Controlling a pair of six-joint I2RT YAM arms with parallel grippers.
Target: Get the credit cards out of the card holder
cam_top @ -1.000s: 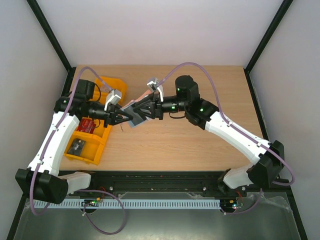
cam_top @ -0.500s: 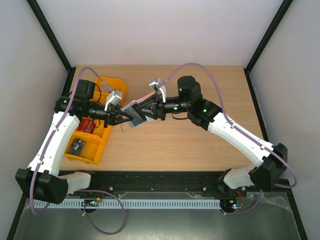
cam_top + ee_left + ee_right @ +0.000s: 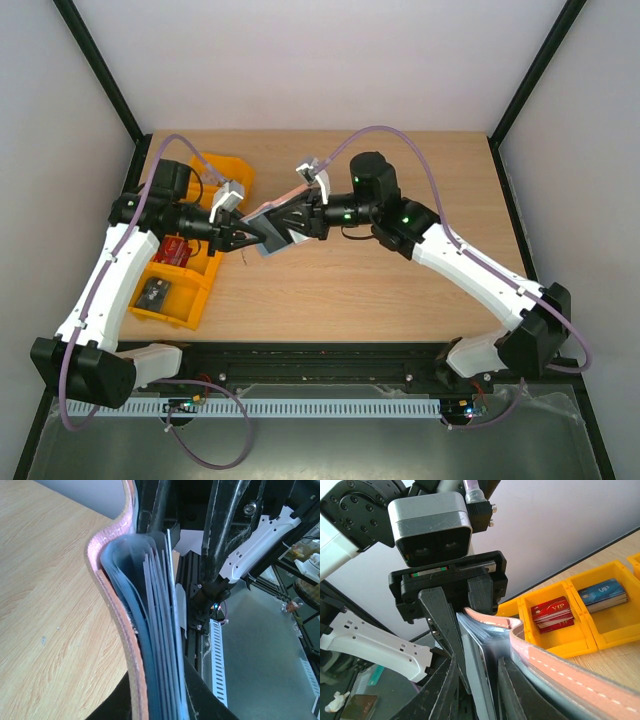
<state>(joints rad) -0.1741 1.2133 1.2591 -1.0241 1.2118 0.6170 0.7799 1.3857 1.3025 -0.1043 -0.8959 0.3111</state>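
The robot's left gripper should release the card holder, which hangs in the air between both arms, on the bare wood [image 3: 315, 289] near the middle of the table's front edge.
The card holder [image 3: 270, 225], pink outside and grey-blue inside, hangs in the air between both arms, left of the table's middle. My left gripper [image 3: 243, 238] is shut on its left end; in the left wrist view the leaves of the holder [image 3: 132, 645] are pinched between the dark fingers [image 3: 200, 700]. From the right, my right gripper [image 3: 285, 222] reaches into the open holder [image 3: 555, 665]. Its jaws stand close on either side of a thin pale sheet [image 3: 477, 675]. Whether that sheet is one of the credit cards or a sleeve is unclear. No teal card shows.
Orange bins stand at the table's left edge, four in a row from back [image 3: 225, 175] to front [image 3: 180, 290]. In the right wrist view one bin holds red VIP cards [image 3: 552, 614] and its neighbour holds blue VIP cards [image 3: 602, 592].
The right gripper's jaws have narrowed around the pale sheet, and the right arm shifted slightly. The left arm and the holder have stayed in place.
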